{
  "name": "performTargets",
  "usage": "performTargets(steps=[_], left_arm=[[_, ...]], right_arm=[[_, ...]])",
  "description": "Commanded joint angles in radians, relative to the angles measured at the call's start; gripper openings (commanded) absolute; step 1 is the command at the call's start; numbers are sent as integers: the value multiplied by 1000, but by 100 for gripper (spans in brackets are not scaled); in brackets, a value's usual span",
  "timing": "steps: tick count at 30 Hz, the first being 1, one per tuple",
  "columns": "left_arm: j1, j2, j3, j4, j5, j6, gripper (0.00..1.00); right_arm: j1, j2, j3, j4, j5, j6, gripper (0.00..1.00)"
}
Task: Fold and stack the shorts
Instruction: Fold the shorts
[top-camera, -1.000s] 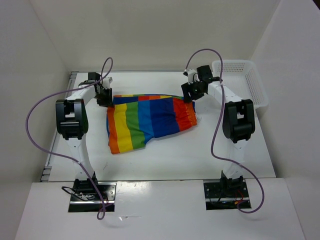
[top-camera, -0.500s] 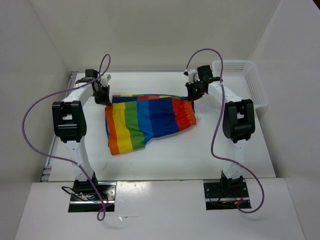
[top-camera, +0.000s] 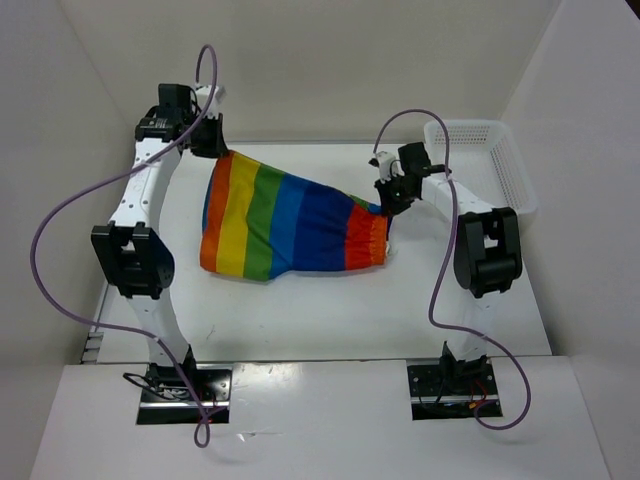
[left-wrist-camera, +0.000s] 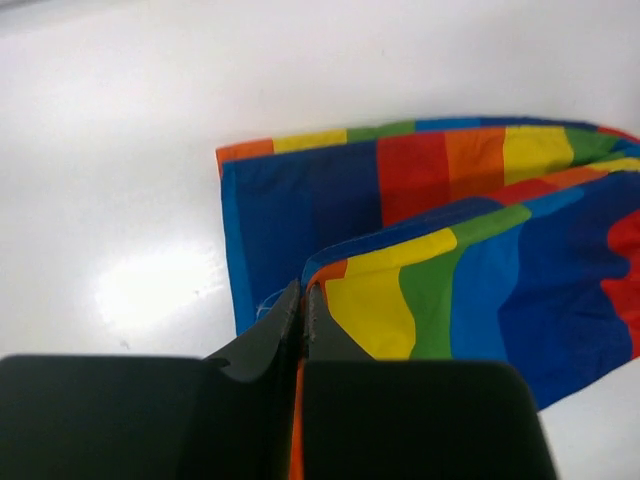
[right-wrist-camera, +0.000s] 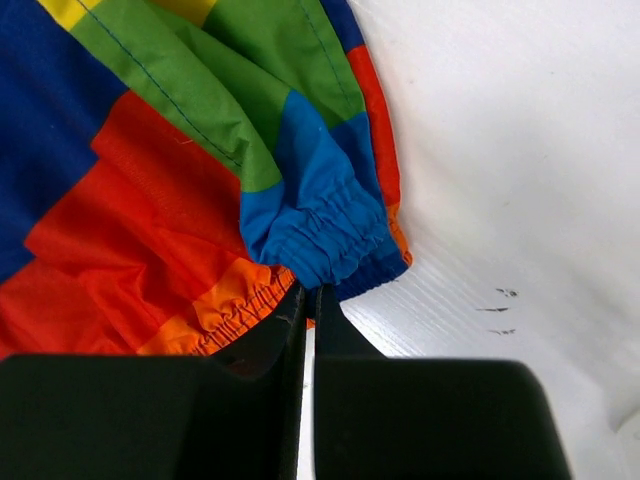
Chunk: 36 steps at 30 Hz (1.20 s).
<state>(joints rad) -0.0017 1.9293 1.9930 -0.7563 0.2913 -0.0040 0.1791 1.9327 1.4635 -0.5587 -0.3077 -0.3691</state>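
Note:
I should open my right gripper, take the waistband's blue corner (right-wrist-camera: 335, 222) and pull the shorts' back edge straight, because that edge slants toward the bunched waistband.
The rainbow-striped shorts (top-camera: 285, 215) hang stretched between both arms above the white table. My left gripper (top-camera: 212, 140) is raised high at the back left, shut on the leg-end corner of the shorts (left-wrist-camera: 400, 290); the left gripper (left-wrist-camera: 303, 300) pinches that orange edge. My right gripper (top-camera: 385, 205) sits lower at the right, shut on the gathered waistband. In the right wrist view, the right gripper (right-wrist-camera: 308, 300) nips the blue elastic waistband (right-wrist-camera: 320, 235). The cloth's lower part still rests on the table.
A white mesh basket (top-camera: 485, 160) stands at the back right corner of the table (top-camera: 330, 310). White walls enclose the table on three sides. Purple cables loop from each arm.
Both grippers have closed on the shorts. The left arm has risen high, lifting the left corner, and the cloth now slopes down to the right gripper.

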Motion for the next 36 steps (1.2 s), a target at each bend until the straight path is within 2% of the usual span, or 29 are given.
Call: performTargets(steps=[1,8,15,19,22,23,24,25,26,27,28,30,32,36], left_arm=[[-4,97,82,18,37,4,0],[-17,357,256,91,60,4,0],[-27,698,659,60,-12,4,0],[-46,741,730,60,-23,4,0],[-67,766,800,51,14,4,4],[-81,780,813,51,14,4,6],[-81,780,823,63,-7,4,28],[-95,796,832,63,-32,4,36],[-95,818,833,63,-78,4,36],[-95,818,842,63,-95,4,39],[-95,830,842,63,-106,4,51],[-95,812,820,52,-106,4,70],[-83,766,799,43,-106,4,85],[-55,640,739,-20,-106,4,100]], right_arm=[[-29,-69,-6,-7,13,-24,0],[-75,-47,3,-7,-30,1,0],[-124,-3,3,3,-30,39,0],[-124,31,12,3,-21,39,0],[-124,41,23,3,-21,39,0],[-124,41,34,3,-21,48,0],[-124,41,34,3,11,58,0],[-124,41,34,25,36,68,0],[-124,41,21,35,63,68,12],[-124,41,21,36,88,68,33],[-124,41,21,45,117,50,73],[-124,16,44,45,128,50,85],[-124,-32,98,45,139,41,89],[-124,-112,167,45,159,53,89]])
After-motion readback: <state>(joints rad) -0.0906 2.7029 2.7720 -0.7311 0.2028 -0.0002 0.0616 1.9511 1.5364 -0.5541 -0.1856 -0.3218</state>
